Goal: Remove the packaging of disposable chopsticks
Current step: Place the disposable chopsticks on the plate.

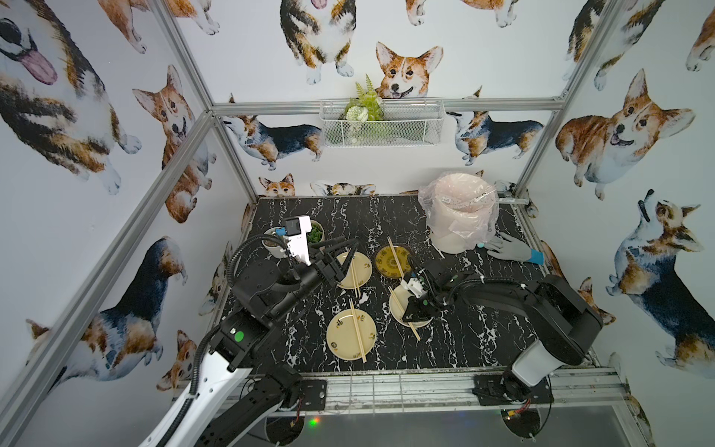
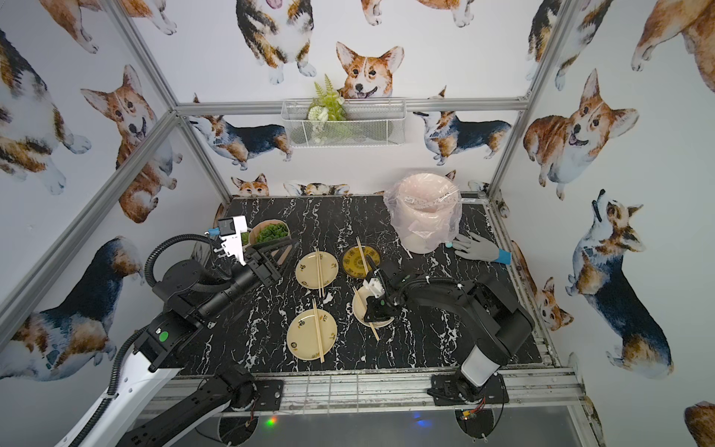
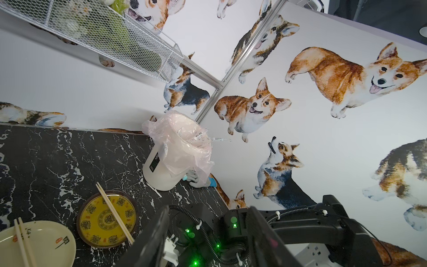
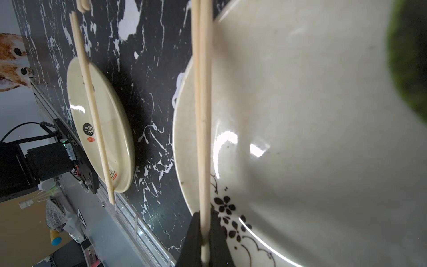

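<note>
I should use my right gripper to lay the bare chopsticks down across the flowered side of the white plate [image 1: 406, 311] [image 4: 255, 171], facing the front cream plate. The chopsticks are now held over the white plate.
Over the white flowered plate [image 4: 300, 115] at the front right of the table, my right gripper [image 4: 204, 222] is shut on a pair of bare disposable chopsticks [image 4: 204, 115]; both top views show it [image 1: 408, 315] [image 2: 372, 314]. More bare pairs lie across the front cream plate [image 1: 351, 334], the back cream plate [image 1: 358, 271] and the yellow plate [image 1: 392, 261]. My left gripper [image 1: 350, 251] [image 3: 209, 219] hovers open and holds nothing by the back cream plate. Clear packaging [image 1: 478, 201] [image 3: 203, 136] sticks out of the bin.
A white bin with a pink liner [image 1: 460, 220] stands at the back right, a grey glove [image 1: 510, 249] beside it. A bowl of greens [image 2: 269, 232] sits at the back left under my left arm. A wire basket [image 1: 383, 124] hangs on the back wall.
</note>
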